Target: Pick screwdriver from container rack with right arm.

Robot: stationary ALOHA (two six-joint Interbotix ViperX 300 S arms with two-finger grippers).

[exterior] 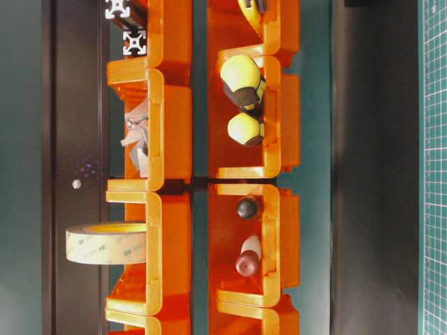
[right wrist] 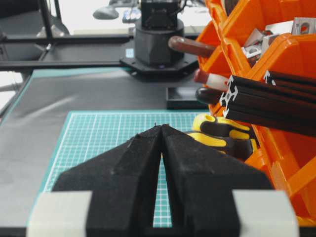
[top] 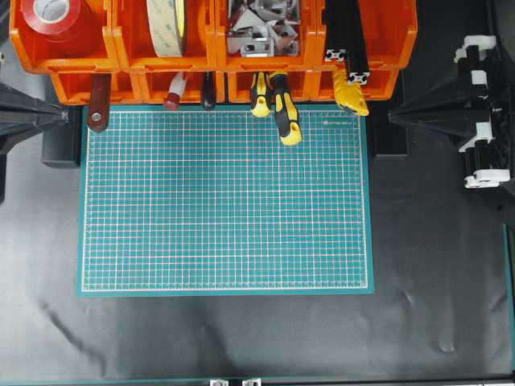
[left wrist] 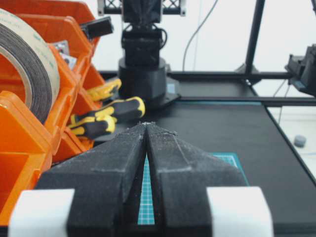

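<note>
My right gripper is to close on the yellow end [top: 290,133] [right wrist: 200,138] of the screwdriver whose thicker handle reaches further out over the green mat.
The orange container rack [top: 121,50] [exterior: 174,125] [right wrist: 281,54] runs along the table's far edge. Two yellow-and-black handles stick out of one lower bin over the green mat, shafts hidden inside. The slimmer, shorter-showing one is the screwdriver [top: 259,95] [exterior: 244,130] [right wrist: 217,123] [left wrist: 91,126]. The thicker handle [top: 286,117] beside it reaches further out. My right gripper [top: 392,117] [right wrist: 162,126] is shut and empty, level with the lower bins, right of the mat and well right of the handles. My left gripper [top: 68,117] [left wrist: 146,123] is shut and empty at the mat's far left corner.
The green cutting mat [top: 225,201] lies in front of the rack. Other bins hold red tape [top: 56,16], a tape roll [top: 169,24], metal brackets [top: 261,32], black extrusions [top: 350,48], a yellow tool [top: 352,95] and a dark red-handled tool [top: 99,100].
</note>
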